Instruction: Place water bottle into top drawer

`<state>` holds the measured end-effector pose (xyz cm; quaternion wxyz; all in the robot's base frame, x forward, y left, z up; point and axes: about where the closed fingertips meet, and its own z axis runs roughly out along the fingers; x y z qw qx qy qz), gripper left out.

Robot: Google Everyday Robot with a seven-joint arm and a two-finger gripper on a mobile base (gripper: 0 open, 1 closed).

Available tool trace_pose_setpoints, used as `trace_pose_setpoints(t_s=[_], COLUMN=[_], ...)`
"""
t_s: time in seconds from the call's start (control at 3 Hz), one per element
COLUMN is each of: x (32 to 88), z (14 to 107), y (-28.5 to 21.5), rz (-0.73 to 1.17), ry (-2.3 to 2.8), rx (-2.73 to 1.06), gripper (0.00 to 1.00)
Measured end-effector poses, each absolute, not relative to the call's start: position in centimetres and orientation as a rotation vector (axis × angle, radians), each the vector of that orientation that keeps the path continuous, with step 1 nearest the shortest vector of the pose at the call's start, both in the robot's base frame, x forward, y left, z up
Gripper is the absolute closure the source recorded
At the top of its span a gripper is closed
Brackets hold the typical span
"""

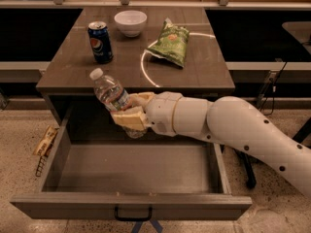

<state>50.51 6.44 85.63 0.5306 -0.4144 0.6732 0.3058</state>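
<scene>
My gripper is going to the drawer bottom. It will let go of the water bottle, now in the air over the drawer's back, there, near the drawer's side (93, 155) by the yellow-brown object.
The water bottle (111, 93) is clear ribbed plastic with a white cap and a pale label. It tilts with its cap up and to the left. My gripper (130, 111) is shut on its lower half and holds it in the air, over the back of the open top drawer (131, 205) and just in front of the table's front edge. The drawer is pulled out wide, with a small black handle on its front panel. The bottle's base shows below my fingers (127, 119).
On the table (73, 72) stand a blue soda can (100, 42), a white bowl (130, 22) and a green chip bag (170, 43). A small yellow-brown object (45, 142) lies on the floor left of the drawer. A black stand (245, 166) is right of it.
</scene>
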Motion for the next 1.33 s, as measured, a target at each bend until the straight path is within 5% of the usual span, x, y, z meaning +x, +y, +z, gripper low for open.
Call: trace_pose_setpoints(t_s=[1.33], x=[46.6], z=[74.5], y=[8.7], rz=[0.310], ry=[1.788], rx=[-1.620], gripper=[1.00])
